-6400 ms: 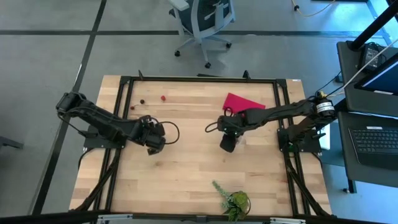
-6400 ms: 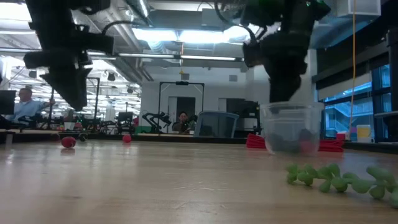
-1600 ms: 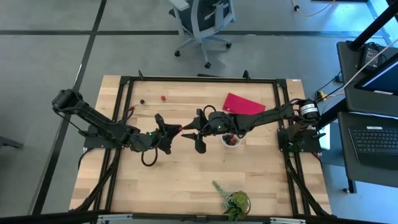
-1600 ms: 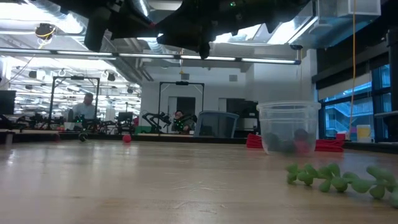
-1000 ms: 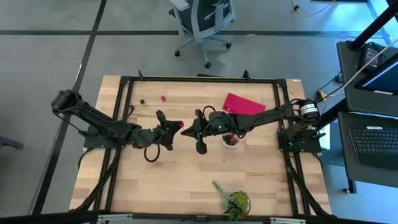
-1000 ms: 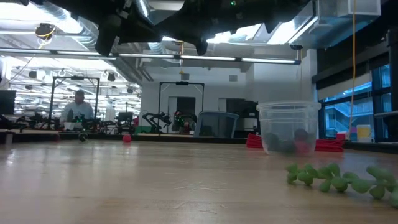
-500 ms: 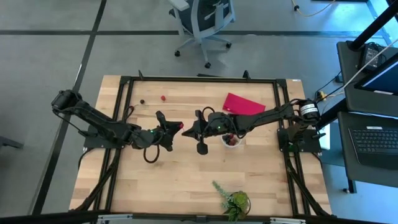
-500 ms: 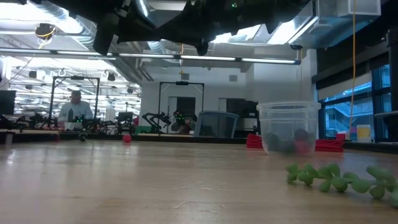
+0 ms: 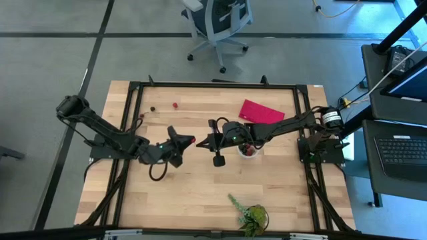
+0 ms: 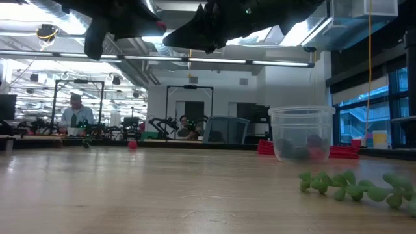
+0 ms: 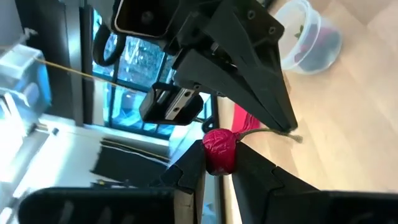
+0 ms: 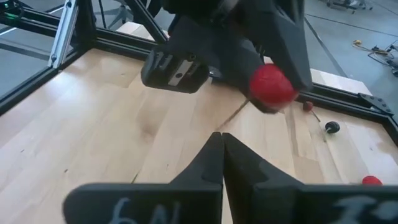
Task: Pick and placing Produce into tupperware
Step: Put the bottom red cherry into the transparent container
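Note:
The closed fingers of my right gripper meet only the stem's loose end, so I need to open them, move in and close on the stem nearer the red fruit (image 11: 247, 132).
High above the table's middle, my left gripper (image 9: 189, 141) is shut on a red fruit (image 11: 219, 149), one piece of the produce. Its thin stem runs toward my right gripper (image 9: 201, 143), whose shut tips (image 11: 287, 127) meet the stem's free end. In the right wrist view the fruit (image 12: 272, 84) hangs just beyond my right fingers (image 12: 211, 149). The tupperware (image 9: 248, 150), a clear round cup, stands upright on the table under the right arm with red and dark fruits inside (image 10: 302, 133). Loose fruits (image 9: 175, 105) (image 9: 152, 109) lie near the far left edge. My left gripper pinches the fruit's round body (image 11: 217, 163) between its two fingertips, coming about level from the table's left. The fruit is lifted well clear of the table, stem pointing away toward the right arm. My right gripper has its shut fingertips on the stem's free end (image 11: 292, 132), coming about level from the table's right. The stem runs straight from the fruit to these tips.
A flat red rectangular piece (image 9: 261, 111) lies at the far right of the table. A green leafy plant (image 9: 250, 215) lies at the near edge, in front of the low camera (image 10: 354, 185). Bare wood spreads over the near left. A person sits far behind.
Both grippers have stayed raised and drawn slightly apart, and my right one has closed, ending nearly tip to tip. The red fruit was already up and is still held by my left gripper above the table's middle, and now shows in the low view. The tupperware and loose fruits have not moved.

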`<state>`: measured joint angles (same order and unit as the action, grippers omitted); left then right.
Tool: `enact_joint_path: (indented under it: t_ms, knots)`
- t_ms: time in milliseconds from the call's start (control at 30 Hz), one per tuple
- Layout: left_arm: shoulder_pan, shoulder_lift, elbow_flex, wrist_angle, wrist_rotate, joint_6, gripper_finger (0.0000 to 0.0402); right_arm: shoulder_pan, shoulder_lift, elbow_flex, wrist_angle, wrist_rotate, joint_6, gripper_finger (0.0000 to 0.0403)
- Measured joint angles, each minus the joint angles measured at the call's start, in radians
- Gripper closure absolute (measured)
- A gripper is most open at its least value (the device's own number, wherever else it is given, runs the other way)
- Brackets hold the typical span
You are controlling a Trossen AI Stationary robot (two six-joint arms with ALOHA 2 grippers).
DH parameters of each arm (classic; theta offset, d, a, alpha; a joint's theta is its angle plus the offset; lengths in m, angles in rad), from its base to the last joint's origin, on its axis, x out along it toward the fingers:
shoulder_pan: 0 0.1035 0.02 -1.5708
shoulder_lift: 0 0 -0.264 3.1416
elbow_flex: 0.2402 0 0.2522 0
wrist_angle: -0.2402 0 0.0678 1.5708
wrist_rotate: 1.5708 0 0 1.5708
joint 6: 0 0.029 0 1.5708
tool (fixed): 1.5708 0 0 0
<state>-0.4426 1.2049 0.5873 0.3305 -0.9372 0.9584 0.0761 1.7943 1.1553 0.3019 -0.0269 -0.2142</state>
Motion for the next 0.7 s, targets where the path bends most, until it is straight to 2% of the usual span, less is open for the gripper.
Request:
enact_joint_path:
  t_ms: [200,300,433,700]
  knots:
    - [-0.030,0.000,0.000,0.000,-0.039,0.126,0.0341,-0.003,0.000,0.000,0.009,0.000,0.004,0.0380]
    - [-0.038,0.000,0.000,0.000,-0.039,0.200,0.0341,-0.003,0.000,0.000,0.032,0.000,0.059,0.0374]
    - [-0.039,0.000,0.000,0.000,-0.039,0.230,0.0341,-0.003,0.000,0.001,0.033,0.000,0.052,0.0359]
    - [-0.022,0.000,0.000,0.001,-0.041,0.267,0.0341,-0.003,0.000,0.001,0.040,0.000,0.120,0.0281]
